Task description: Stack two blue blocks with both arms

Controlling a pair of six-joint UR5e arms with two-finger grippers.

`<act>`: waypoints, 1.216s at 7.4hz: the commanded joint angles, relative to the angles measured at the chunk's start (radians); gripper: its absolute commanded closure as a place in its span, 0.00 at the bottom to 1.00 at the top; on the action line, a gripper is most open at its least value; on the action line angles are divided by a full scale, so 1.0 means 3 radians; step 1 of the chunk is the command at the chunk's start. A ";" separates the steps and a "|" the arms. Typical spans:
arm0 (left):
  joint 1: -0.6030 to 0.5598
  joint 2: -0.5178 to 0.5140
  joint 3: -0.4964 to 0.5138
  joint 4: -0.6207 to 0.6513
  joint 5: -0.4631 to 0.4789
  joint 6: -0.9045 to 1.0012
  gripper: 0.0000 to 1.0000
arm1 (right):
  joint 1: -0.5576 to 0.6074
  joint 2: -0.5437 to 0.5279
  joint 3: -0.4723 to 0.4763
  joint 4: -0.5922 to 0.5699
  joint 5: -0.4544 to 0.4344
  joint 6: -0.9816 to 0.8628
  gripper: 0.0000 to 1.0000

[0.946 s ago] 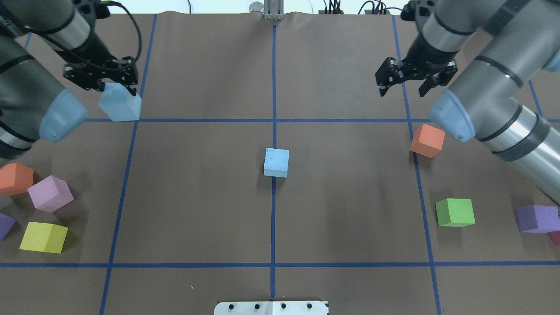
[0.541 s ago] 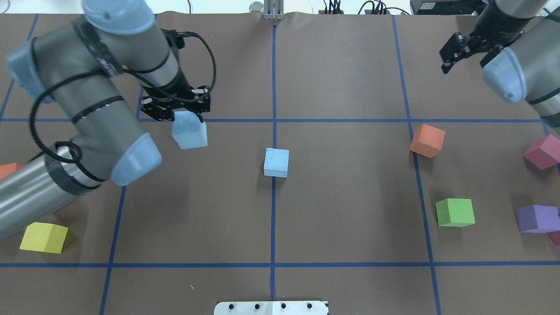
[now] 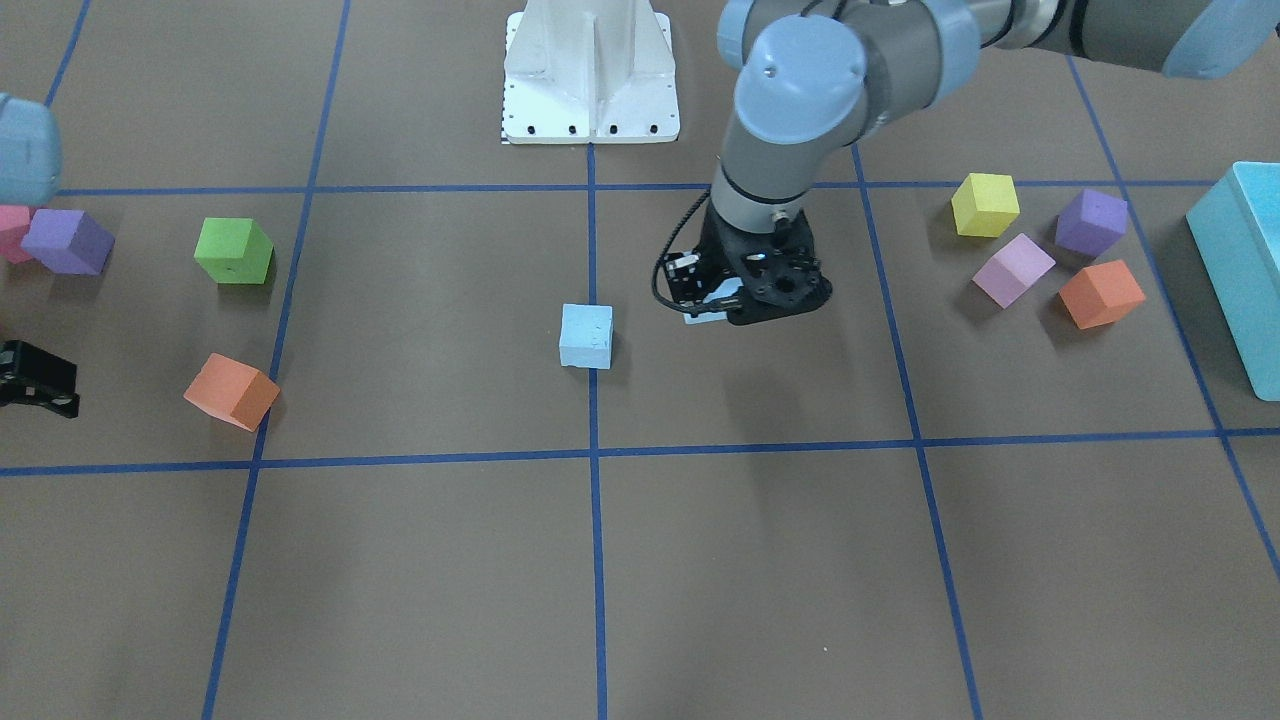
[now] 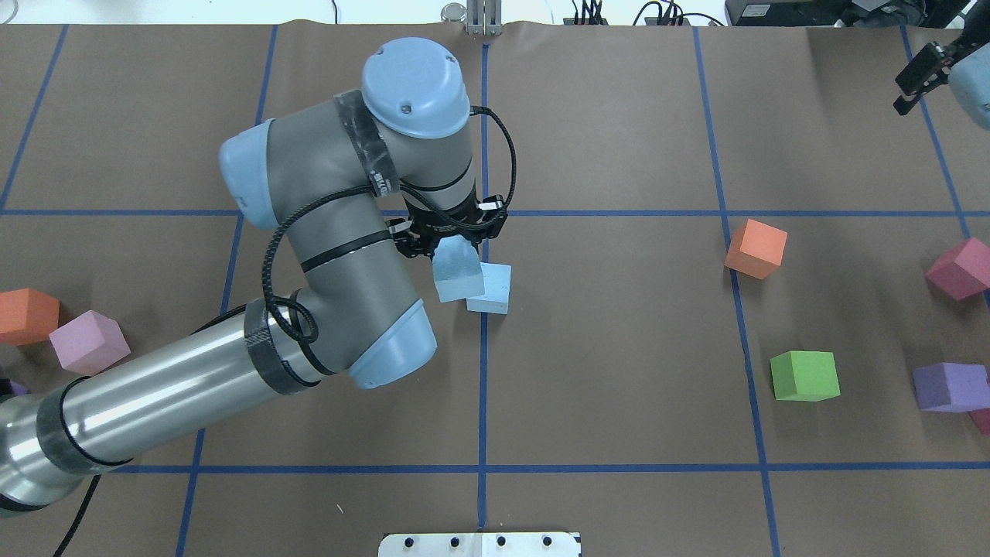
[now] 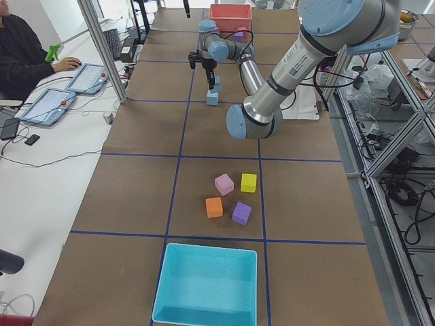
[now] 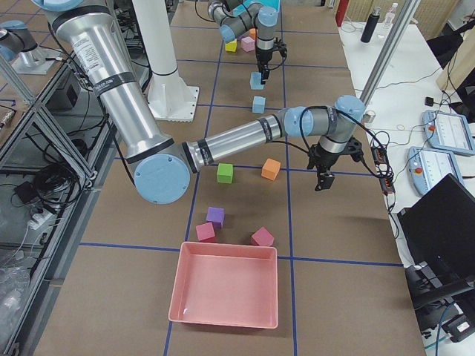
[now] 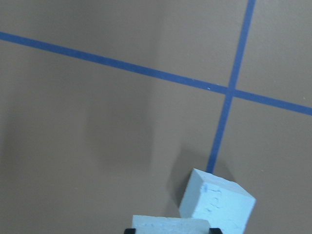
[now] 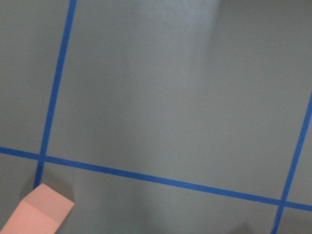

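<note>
I will let go of the held blue block with my left gripper on top of the blue block (image 3: pixel 585 312) (image 7: pixel 223 210) that lies on the table's centre line.
One pale blue block (image 4: pixel 495 292) lies on the table's centre line; it also shows in the front view (image 3: pixel 586 336) and the left wrist view (image 7: pixel 217 204). My left gripper (image 4: pixel 455 246) is shut on the other blue block (image 4: pixel 455 271) and holds it tilted above the table, just left of the lying block and overlapping its corner in the overhead view. The held block's edge shows at the bottom of the left wrist view (image 7: pixel 170 224). My right gripper (image 4: pixel 916 71) is at the far right back, open and empty.
An orange cube (image 4: pixel 756 247), a green cube (image 4: pixel 804 375), a purple cube (image 4: pixel 950 385) and a magenta cube (image 4: pixel 959 267) lie on the right. An orange cube (image 4: pixel 27 315) and a lilac cube (image 4: pixel 87 342) lie on the left. A turquoise bin (image 3: pixel 1240 270) stands beyond them.
My left arm has swung right with the blue block, from the far left to beside the centre block. My right arm has drawn back to the far right edge.
</note>
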 commanded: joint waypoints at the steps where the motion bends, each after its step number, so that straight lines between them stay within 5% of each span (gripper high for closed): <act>1: 0.0088 -0.0147 0.0283 -0.0188 0.0146 -0.0073 0.43 | 0.0150 -0.0012 -0.0412 0.0337 0.0038 -0.0234 0.00; 9: 0.0089 -0.0163 0.0564 -0.0454 0.0152 0.0187 0.43 | 0.0247 -0.0166 -0.0449 0.0389 0.0048 -0.0434 0.00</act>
